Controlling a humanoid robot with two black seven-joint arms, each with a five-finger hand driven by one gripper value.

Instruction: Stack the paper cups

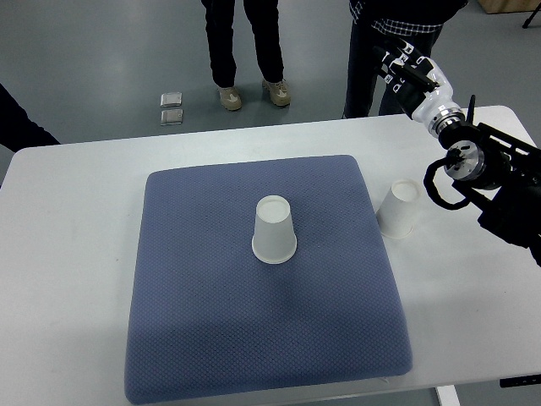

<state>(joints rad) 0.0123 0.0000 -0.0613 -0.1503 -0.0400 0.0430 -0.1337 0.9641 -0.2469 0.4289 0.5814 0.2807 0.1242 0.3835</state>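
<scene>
I should close my right gripper around the upper side of the white paper cup (pixel 403 202), which stands on the white table just off the blue mat.
A white paper cup (pixel 275 230) stands upside down in the middle of the blue mat (pixel 211 321). A second white paper cup (pixel 399 209) stands upside down on the white table, just off the mat's right edge. My right hand (pixel 406 69) is raised at the back right, above and behind the second cup, with its fingers spread and holding nothing. Its arm (pixel 494 178) comes in from the right edge. My left arm does not show.
The white table (pixel 68 254) carries the mat. Two people stand behind the far edge: dark legs and shoes (pixel 249 51) and a second person (pixel 397 17) close behind my right hand. A dark sleeve (pixel 21 123) shows at far left. Two small square objects (pixel 172 108) lie on the floor.
</scene>
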